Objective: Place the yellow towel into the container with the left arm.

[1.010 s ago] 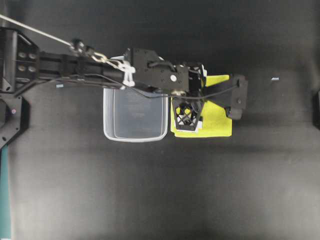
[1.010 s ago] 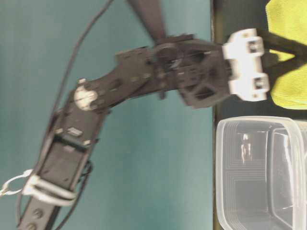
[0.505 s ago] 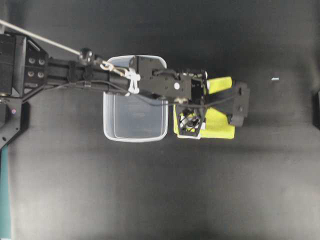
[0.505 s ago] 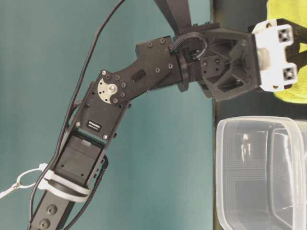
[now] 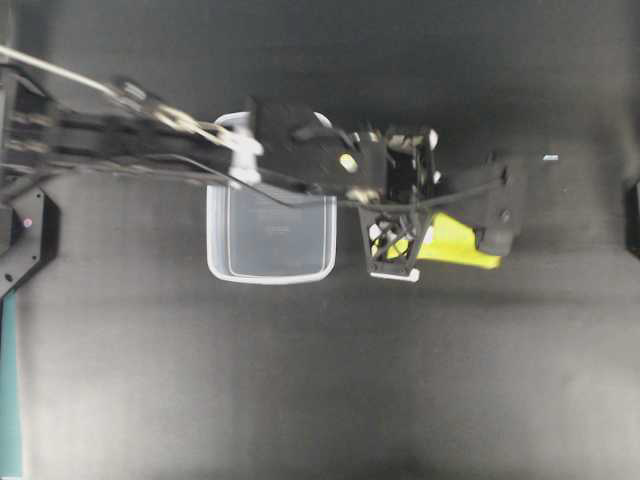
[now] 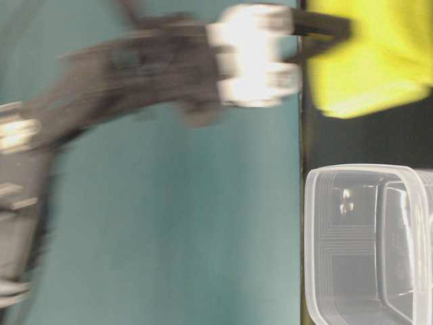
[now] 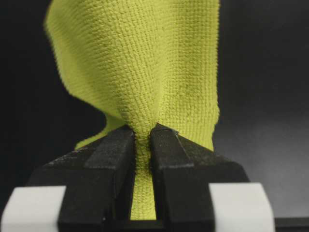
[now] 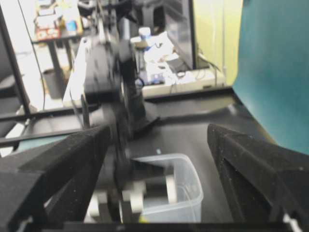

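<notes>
Next, my left gripper lets go of the yellow towel across the middle of the empty clear container (image 5: 284, 200).
The yellow towel (image 5: 458, 244) hangs bunched from my left gripper (image 5: 408, 240), just right of the container (image 5: 270, 232). In the left wrist view the jaws of the left gripper (image 7: 142, 136) are shut on a pinched fold of the towel (image 7: 145, 63), which is lifted off the black table. The table-level view shows the towel (image 6: 372, 54) above and beyond the clear tub (image 6: 365, 244), with the arm blurred. The tub holds nothing. My right gripper (image 8: 159, 130) is open and empty, far from the towel, facing the container (image 8: 186, 186).
A small white scrap (image 5: 550, 157) lies on the black table at the right. A teal surface (image 5: 8, 400) borders the table's left edge. The right arm's end (image 5: 635, 215) shows at the right edge.
The left gripper has closed on the towel and lifted it off the table. The towel has gone from flat to a hanging bunch. The left arm is blurred with motion.
</notes>
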